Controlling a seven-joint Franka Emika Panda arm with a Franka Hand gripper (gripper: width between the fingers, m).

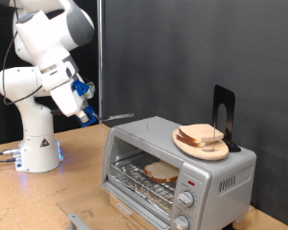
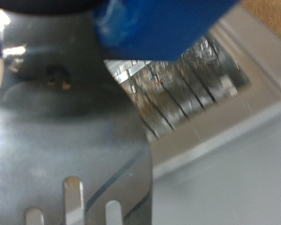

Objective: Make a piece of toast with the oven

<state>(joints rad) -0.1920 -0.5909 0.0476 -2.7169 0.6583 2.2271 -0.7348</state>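
Observation:
The metal spatula in my gripper should be put down by me on the bare oven top beside the round wooden plate (image 1: pixel 156 125).
The silver toaster oven (image 1: pixel 216 177) stands at the exterior view's lower right with its glass door (image 1: pixel 134 203) folded down. One slice of toast (image 1: pixel 161 172) lies on the wire rack inside. My gripper (image 1: pixel 84 107), with blue fingers, hangs above the table to the left of the oven and is shut on a metal spatula (image 1: pixel 113 116) whose blade points towards the oven's top left corner. In the wrist view the slotted spatula blade (image 2: pixel 75 141) fills the picture's left half, with a blue finger (image 2: pixel 159 23) above it and the oven rack (image 2: pixel 178 84) behind.
A round wooden plate (image 1: pixel 187 146) with stacked bread slices (image 1: pixel 204 137) sits on the oven's top, next to a black upright stand (image 1: pixel 224 113). Knobs (image 1: pixel 185 199) run down the oven's right front. The robot base (image 1: pixel 38 144) stands at the left. A grey object (image 1: pixel 79 222) lies at the bottom edge.

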